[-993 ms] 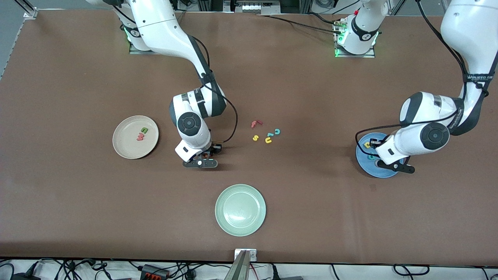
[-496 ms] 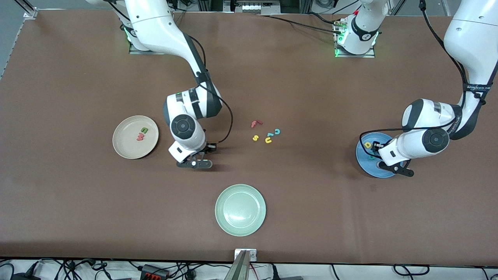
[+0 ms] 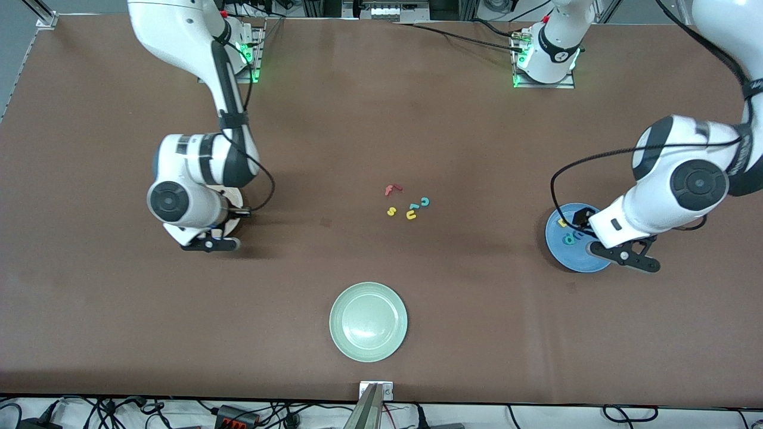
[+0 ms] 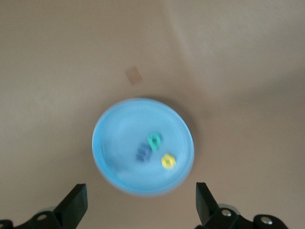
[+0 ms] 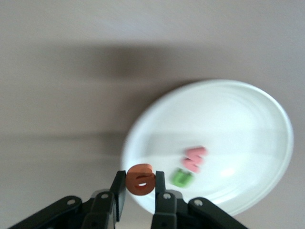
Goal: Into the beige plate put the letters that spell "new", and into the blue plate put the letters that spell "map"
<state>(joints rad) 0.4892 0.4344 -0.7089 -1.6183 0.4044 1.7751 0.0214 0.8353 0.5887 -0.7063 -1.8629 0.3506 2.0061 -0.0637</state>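
Next, my right gripper lets go of the orange e in the beige plate (image 3: 197,214) (image 5: 239,159), next to the red-pink w and away from the blue plate.
The beige plate (image 5: 238,109) holds a red-pink w (image 5: 195,159) and a green n (image 5: 182,178). My right gripper (image 5: 140,191) hangs over that plate's rim, shut on the orange e (image 5: 140,179). In the front view the right gripper (image 3: 205,239) and its wrist hide most of the beige plate (image 3: 233,224). The blue plate (image 4: 119,143) holds a teal p (image 4: 154,140), a blue m (image 4: 143,151) and a yellow a (image 4: 167,161). Above it my left gripper (image 4: 141,210) stands wide open and empty. In the front view the left gripper (image 3: 623,255) hangs over the blue plate (image 3: 560,247).
A pale green plate (image 3: 368,322) lies near the table's front edge at mid-table. Loose letters lie in the middle of the table: a red f (image 3: 391,189), a yellow s (image 3: 391,211), a yellow u (image 3: 411,215), a teal c (image 3: 425,201) and a teal l (image 3: 413,206).
My right gripper has carried the orange e from mid-table to over the beige plate. My left gripper has opened and risen over the blue plate.
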